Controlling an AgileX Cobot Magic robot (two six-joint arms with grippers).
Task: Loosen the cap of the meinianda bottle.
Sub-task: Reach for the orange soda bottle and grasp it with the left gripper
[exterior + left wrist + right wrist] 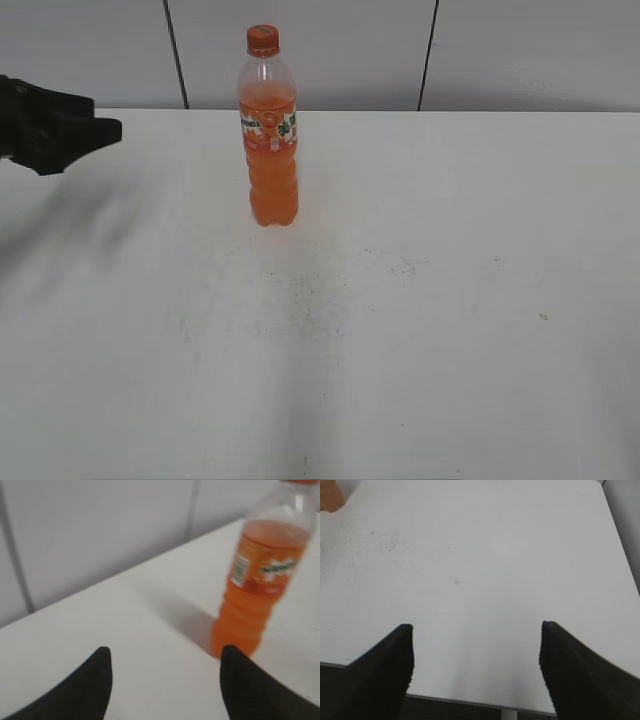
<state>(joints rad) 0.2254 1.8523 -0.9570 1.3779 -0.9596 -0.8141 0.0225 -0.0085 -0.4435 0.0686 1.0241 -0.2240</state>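
Observation:
The orange cap must stay free, so my left gripper is going to grip the body of the meinianda bottle (272,166) (247,603) just under its label.
The meinianda bottle (271,150) stands upright on the white table (420,300) toward the back, left of centre, its orange cap (263,40) on top. In the left wrist view the bottle (260,585) stands ahead and to the right; only the cap's lower edge shows at the top. My left gripper (85,130) is open and empty, in the air at the left, well apart from the bottle; its jaws (165,655) are only part open. My right gripper (476,627) is open and empty above the table's front edge. It is out of the exterior view.
Grey wall panels (330,50) with dark seams stand behind the table. The table top carries faint dark specks (300,300) in the middle. The table's near edge (470,700) shows under the right jaws. An orange bit of the bottle (330,497) shows at that view's top left.

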